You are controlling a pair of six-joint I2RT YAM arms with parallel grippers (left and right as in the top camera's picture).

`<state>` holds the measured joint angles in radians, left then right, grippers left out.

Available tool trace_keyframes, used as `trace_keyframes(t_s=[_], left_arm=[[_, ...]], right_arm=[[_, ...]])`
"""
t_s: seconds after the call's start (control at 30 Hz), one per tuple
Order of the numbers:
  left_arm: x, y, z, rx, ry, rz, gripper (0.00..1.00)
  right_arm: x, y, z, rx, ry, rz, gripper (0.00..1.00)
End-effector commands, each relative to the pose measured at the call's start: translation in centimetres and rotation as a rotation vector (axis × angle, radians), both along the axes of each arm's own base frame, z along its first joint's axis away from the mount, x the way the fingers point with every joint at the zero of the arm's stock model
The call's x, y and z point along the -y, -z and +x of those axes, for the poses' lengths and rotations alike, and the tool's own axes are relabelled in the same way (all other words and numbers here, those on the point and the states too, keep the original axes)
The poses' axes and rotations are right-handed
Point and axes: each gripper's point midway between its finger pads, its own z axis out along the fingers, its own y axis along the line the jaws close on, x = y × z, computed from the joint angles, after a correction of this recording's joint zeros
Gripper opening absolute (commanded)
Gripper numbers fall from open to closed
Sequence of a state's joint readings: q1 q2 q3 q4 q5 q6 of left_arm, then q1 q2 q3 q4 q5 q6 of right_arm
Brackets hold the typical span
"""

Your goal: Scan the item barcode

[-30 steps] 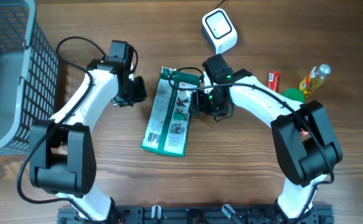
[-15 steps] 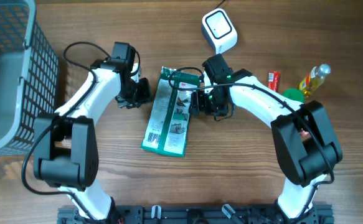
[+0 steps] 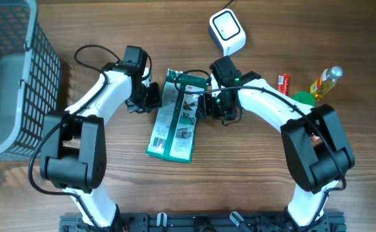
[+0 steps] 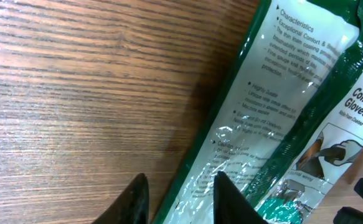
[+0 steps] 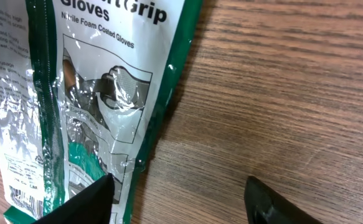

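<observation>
I should close my right gripper on the pictured half (image 3: 184,122) (image 5: 89,154) of the package of gloves, next to its green middle part and across from the barcode.
The item, a flat green and clear package of gloves (image 3: 175,119), lies on the wooden table, printed side up. Its barcode is too small to make out. My left gripper (image 3: 154,96) is at the package's upper left edge. In the left wrist view its jaws (image 4: 181,202) stand a little apart, one tip over bare wood and the other over the package (image 4: 274,106). My right gripper (image 3: 208,106) is at the upper right edge. It is wide open (image 5: 181,202), with one finger over the package (image 5: 100,81) and the other over wood. The white scanner (image 3: 227,30) sits behind.
A grey mesh basket (image 3: 7,77) fills the far left. To the right lie a small red item (image 3: 283,82), a green object (image 3: 302,98) and a yellow bottle (image 3: 325,82).
My left gripper has moved right, up to the package's left edge, and its jaws have narrowed. The right arm and the package have not moved.
</observation>
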<state>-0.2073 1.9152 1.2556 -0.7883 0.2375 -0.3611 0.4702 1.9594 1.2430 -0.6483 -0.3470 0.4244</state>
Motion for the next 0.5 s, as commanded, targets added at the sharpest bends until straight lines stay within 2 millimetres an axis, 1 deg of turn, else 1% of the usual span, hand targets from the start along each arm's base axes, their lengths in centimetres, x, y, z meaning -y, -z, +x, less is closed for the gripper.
trace_keyframes(t_s=[0.0,0.07,0.13,0.2,0.3,0.37,0.47], left_arm=[[0.2,0.6,0.1,-0.015,-0.048,-0.001,0.25],[0.5,1.2,-0.2,-0.011,-0.050,-0.004,0.26],[1.0,1.9,-0.5,0.000,-0.035,-0.007,0.26],[1.6,2.5,-0.7,0.013,-0.017,-0.010,0.24],[2.2,2.9,-1.1,0.018,0.001,-0.011,0.20],[2.3,3.2,-1.7,0.002,-0.001,-0.008,0.17],[2.1,3.5,-2.5,-0.033,-0.021,-0.001,0.14]], right_arm=[[0.9,0.0,0.5,0.015,0.003,-0.008,0.63],[1.8,0.1,0.8,0.007,0.024,-0.008,0.63],[2.1,-0.2,0.7,-0.016,0.017,0.031,0.64],[1.8,-0.6,0.3,-0.040,-0.006,0.091,0.64],[1.7,-0.8,-0.2,-0.072,-0.008,0.114,0.65],[1.8,-0.8,-0.9,-0.099,-0.015,0.118,0.66],[1.1,-0.6,-2.0,-0.131,-0.037,0.184,0.66]])
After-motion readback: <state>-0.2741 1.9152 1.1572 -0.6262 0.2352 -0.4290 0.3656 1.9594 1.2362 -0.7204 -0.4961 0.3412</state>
